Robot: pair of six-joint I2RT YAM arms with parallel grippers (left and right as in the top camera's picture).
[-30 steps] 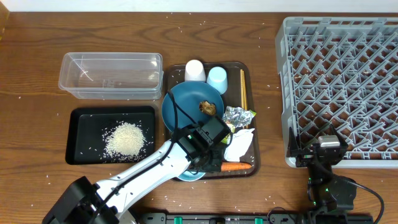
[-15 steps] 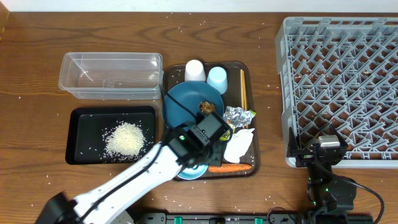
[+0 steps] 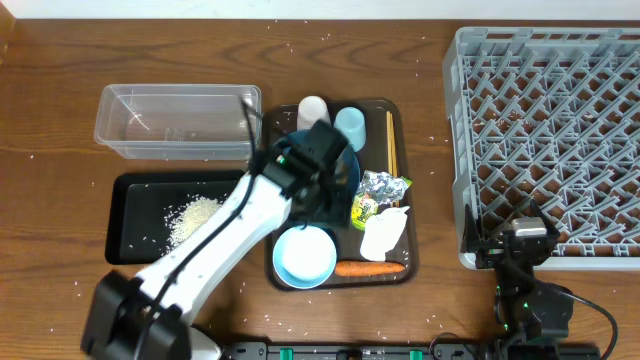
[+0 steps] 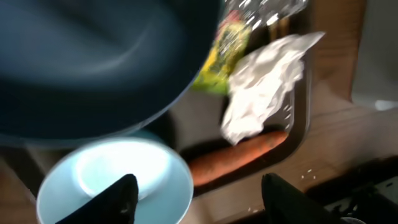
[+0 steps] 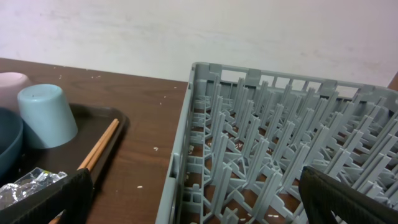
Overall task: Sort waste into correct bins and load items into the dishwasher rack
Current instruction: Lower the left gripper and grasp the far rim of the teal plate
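The dark blue plate's rim (image 3: 355, 189) (image 4: 194, 81) beside the green-yellow wrapper is next for my left gripper, which should go there and close on it.
My left gripper (image 3: 328, 198) (image 4: 202, 194) hangs open over the brown serving tray, above the near edge of the dark blue plate (image 3: 347, 160) (image 4: 93, 62), holding nothing. The light blue bowl (image 3: 305, 257) (image 4: 112, 180) stands upright on the tray just below it. The carrot (image 3: 368, 268) (image 4: 239, 152), napkin (image 3: 385, 235) (image 4: 264, 81), green-yellow wrapper (image 3: 365, 208) (image 4: 217, 62) and foil (image 3: 378, 183) lie to the right. At the tray's back are the white cup (image 3: 313, 110), the light blue cup (image 3: 350, 122) (image 5: 43, 115) and the chopsticks (image 3: 391, 140) (image 5: 96, 149). My right gripper (image 3: 505, 235) (image 5: 199, 199) stands open at the dishwasher rack's (image 3: 545, 140) (image 5: 280, 155) front left corner.
The clear container (image 3: 175, 120) stands left of the tray, and the black tray (image 3: 130, 245) in front of it holds a pile of rice (image 3: 195, 220). Loose rice grains dot the wooden table. My left arm hides the plate's middle.
My left gripper has opened and let go of the light blue bowl, which now rests on the tray. It then moved back over the blue plate. The right arm has not moved.
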